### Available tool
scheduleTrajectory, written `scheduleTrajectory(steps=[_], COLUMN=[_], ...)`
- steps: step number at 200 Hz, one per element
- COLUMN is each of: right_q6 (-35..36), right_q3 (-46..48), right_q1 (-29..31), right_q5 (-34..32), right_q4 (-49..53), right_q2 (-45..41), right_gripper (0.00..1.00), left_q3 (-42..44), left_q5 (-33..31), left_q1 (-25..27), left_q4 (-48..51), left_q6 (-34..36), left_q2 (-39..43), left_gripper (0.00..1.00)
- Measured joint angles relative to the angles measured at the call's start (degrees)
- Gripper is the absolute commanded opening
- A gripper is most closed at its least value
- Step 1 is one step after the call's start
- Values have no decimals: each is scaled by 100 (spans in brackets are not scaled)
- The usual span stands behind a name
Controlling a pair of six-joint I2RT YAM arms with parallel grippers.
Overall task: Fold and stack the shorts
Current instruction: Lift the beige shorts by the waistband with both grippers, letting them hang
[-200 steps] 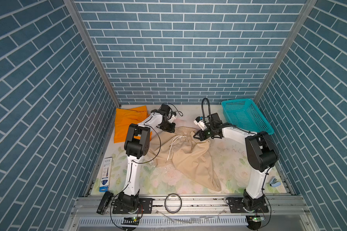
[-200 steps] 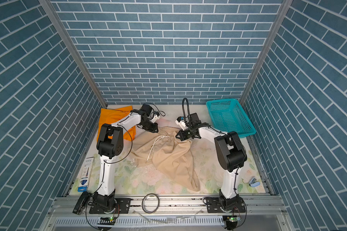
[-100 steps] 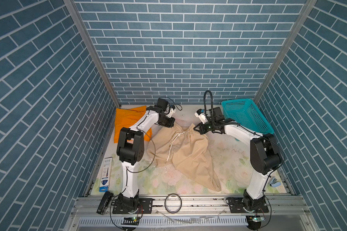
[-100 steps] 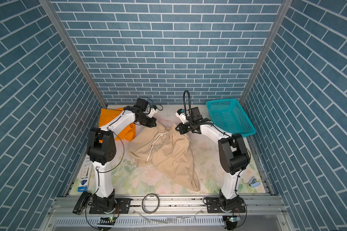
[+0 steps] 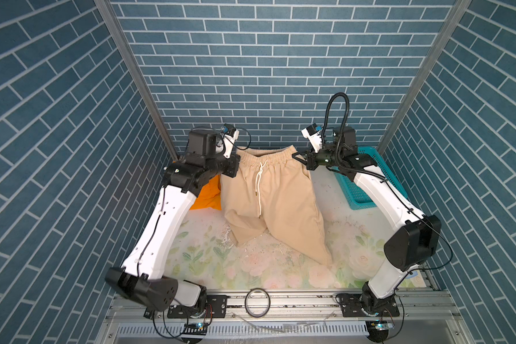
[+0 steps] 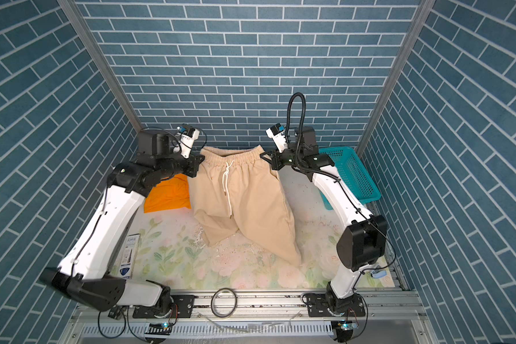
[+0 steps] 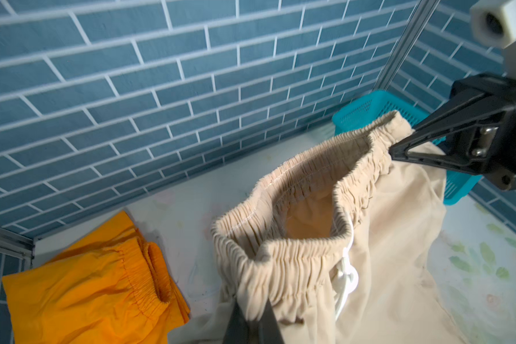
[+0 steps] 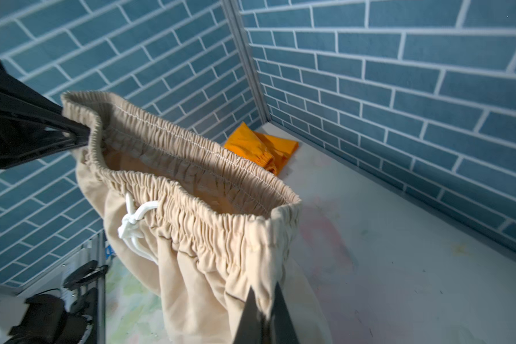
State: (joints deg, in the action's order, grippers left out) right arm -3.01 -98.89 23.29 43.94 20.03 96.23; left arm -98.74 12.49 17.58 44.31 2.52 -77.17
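Note:
The beige shorts' waistband, now hanging in the air, will be let go by my left gripper on the table (image 5: 225, 174) (image 7: 190, 243) next to the folded orange shorts.
The beige shorts (image 5: 274, 193) (image 6: 245, 193) hang in the air by their elastic waistband, white drawstring facing the front. My left gripper (image 5: 237, 159) (image 7: 255, 315) is shut on the waistband's left end. My right gripper (image 5: 298, 156) (image 8: 264, 309) is shut on its right end. The waistband (image 7: 310, 184) (image 8: 191, 178) sags slightly open between them. The legs drape down toward the floral mat (image 5: 209, 256). The orange shorts (image 5: 206, 193) (image 6: 169, 196) (image 7: 87, 292) (image 8: 262, 146) lie folded at the back left, partly behind my left arm.
A teal basket (image 5: 355, 190) (image 6: 355, 175) (image 7: 367, 110) stands at the back right, behind my right arm. A black ring (image 5: 257, 302) lies on the front rail. A flat packet (image 6: 128, 253) lies at the left edge. Brick walls close in three sides.
Both grippers have risen and moved apart, lifting the beige shorts off the mat by the waistband. The shorts went from a crumpled heap to hanging spread out.

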Motion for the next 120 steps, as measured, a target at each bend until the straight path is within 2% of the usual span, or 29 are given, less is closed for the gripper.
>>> scheduleTrajectory(steps=[40,62,88,120], right_q6=[-109,-299,-645,-789], right_q3=[-214,-461,-577,-938], right_q1=[28,31,33,35], right_q5=[326,605,876,811], right_q4=[385,553,614,883], right_q2=[-933,-1250,-1615,-1904], right_gripper=[0,0,0,0], left_q3=[-1294,-1788,-2830,-3571], left_q5=[-267,-122,251,308], left_q1=[11,13,17,33], left_q4=[890,1292,1923,2415], left_q6=[-210,-254,-363,-422], left_q2=[295,291,120,122], left_gripper=[0,0,0,0])
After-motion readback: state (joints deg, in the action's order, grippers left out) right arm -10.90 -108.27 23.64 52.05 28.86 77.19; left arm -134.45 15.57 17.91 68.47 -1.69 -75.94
